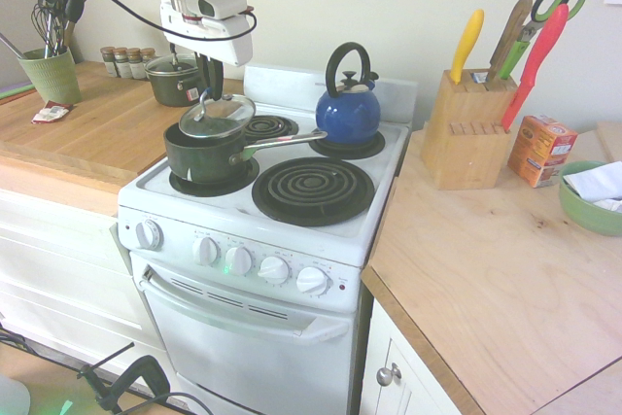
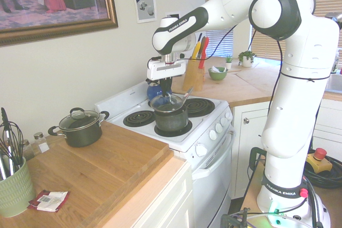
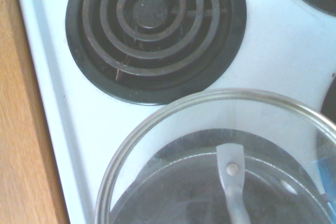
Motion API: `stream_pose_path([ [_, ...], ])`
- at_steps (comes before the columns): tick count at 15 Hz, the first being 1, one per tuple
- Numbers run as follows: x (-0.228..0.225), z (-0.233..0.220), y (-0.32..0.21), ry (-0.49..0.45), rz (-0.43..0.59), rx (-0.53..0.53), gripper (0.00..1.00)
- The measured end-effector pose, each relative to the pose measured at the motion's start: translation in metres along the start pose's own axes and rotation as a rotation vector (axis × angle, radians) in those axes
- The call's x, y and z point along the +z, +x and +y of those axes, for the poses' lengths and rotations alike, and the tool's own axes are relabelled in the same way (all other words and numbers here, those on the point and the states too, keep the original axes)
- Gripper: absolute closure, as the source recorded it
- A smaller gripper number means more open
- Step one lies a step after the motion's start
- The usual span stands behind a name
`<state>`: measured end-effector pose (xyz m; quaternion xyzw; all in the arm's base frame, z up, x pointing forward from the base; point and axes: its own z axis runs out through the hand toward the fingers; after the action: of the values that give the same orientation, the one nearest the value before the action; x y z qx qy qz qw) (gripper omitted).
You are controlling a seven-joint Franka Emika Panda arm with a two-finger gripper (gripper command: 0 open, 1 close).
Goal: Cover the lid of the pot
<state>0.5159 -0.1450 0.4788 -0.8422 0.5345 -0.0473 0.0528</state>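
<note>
Next, I let go of the glass lid with my gripper so that it lies flat on the rim of the dark green saucepan (image 2: 171, 110). The lid now hangs tilted just above that rim.
The pot (image 1: 202, 155), a dark green saucepan, sits on the stove's front left burner, its long silvery handle (image 1: 288, 139) pointing right. The round glass lid (image 1: 217, 116) hangs tilted just above the pot's back rim, off-centre toward the rear burner. My gripper (image 1: 211, 94) is shut on the lid's thin metal handle from above. From the other side, the lid (image 2: 166, 101) sits aslant over the pot (image 2: 171, 119) under the gripper (image 2: 166, 92). In the wrist view the lid (image 3: 173, 124) covers part of the pot (image 3: 189, 182), beside the rear burner (image 3: 155, 30).
A blue kettle (image 1: 347, 109) stands on the back right burner. A small black two-handled pot (image 2: 80, 126) rests on the wooden counter left of the stove, near a green utensil cup (image 1: 49, 73). A knife block (image 1: 468, 133) and a green bowl (image 1: 589, 203) are on the right counter.
</note>
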Motion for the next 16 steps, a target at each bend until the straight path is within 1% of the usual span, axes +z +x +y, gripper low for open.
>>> stream_pose_path([
  [5, -0.002, -0.004, -0.009, -0.01, -0.009, -0.021, 1.0],
  [11, 0.006, 0.002, -0.022, -0.062, -0.019, -0.049, 1.0],
  [16, 0.012, 0.006, -0.031, -0.084, -0.019, -0.068, 1.0],
])
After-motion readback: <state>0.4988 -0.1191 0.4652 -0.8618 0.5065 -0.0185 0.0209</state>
